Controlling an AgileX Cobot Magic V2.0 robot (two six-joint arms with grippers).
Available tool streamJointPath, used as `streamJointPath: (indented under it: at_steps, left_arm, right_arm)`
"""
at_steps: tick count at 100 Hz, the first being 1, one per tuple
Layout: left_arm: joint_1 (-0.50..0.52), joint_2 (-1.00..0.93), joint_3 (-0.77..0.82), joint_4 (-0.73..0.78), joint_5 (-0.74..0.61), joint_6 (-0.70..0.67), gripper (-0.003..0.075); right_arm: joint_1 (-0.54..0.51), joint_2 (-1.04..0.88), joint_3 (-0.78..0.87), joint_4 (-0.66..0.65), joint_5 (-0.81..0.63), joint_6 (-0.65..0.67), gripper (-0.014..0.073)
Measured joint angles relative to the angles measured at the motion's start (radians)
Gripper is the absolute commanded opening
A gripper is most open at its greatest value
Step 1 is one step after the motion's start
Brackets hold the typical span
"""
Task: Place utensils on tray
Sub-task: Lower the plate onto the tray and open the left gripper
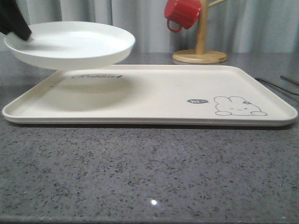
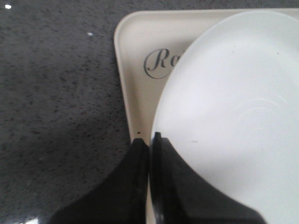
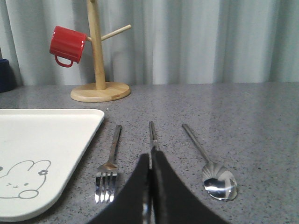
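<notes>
My left gripper is to let go of the white plate on the cream tray [image 1: 108,90], in the space between the tray's lettering and its front edge.
The cream tray [image 1: 154,93] with the rabbit drawing lies across the middle of the grey counter. My left gripper [image 2: 150,139] is shut on the rim of a round white plate [image 2: 233,102], which hangs level above the tray's left end [image 1: 74,44]. On the counter just right of the tray lie the utensils side by side: a fork [image 3: 110,163], a knife [image 3: 152,135] and a spoon [image 3: 219,183]. My right gripper [image 3: 150,156] is low over the knife, its fingers closed with the blade between them. The knife still rests on the counter.
A wooden mug tree [image 1: 200,56] with a red mug [image 1: 182,13] stands behind the tray's right half. A dark blue mug [image 3: 4,74] shows at the curtain. The tray's corner [image 3: 46,130] lies close to the fork. Bare counter stretches in front of the tray.
</notes>
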Motion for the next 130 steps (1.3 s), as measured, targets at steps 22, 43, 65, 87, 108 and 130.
streamJointPath:
  at_steps: [22,43,65,87,108,130]
  left_arm:
    - [-0.075,0.101,-0.065,-0.006,-0.006,0.000,-0.0018]
    - [-0.109,0.174,-0.090,-0.010,0.000,0.000,-0.0018]
    - [-0.109,0.208,-0.090,-0.001,0.009,0.000,-0.0015]
    - [-0.109,0.208,-0.093,0.005,0.010,0.000,0.0181]
    - [-0.109,0.208,-0.093,0.005,0.012,0.000,0.0356]
    - [-0.109,0.164,-0.093,0.002,-0.041,0.000,0.0356]
  right_arm:
    - [0.000,0.000,0.000,0.000,0.000,0.000,-0.0068]
    - [0.000,0.000,0.000,0.000,0.000,0.000,-0.0068]
    - [0.000,0.000,0.000,0.000,0.000,0.000,-0.0068]
    - [0.000,0.000,0.000,0.000,0.000,0.000,-0.0068]
    - [0.000,0.000,0.000,0.000,0.000,0.000,-0.0068]
    - [0.000,0.000,0.000,0.000,0.000,0.000,-0.0068]
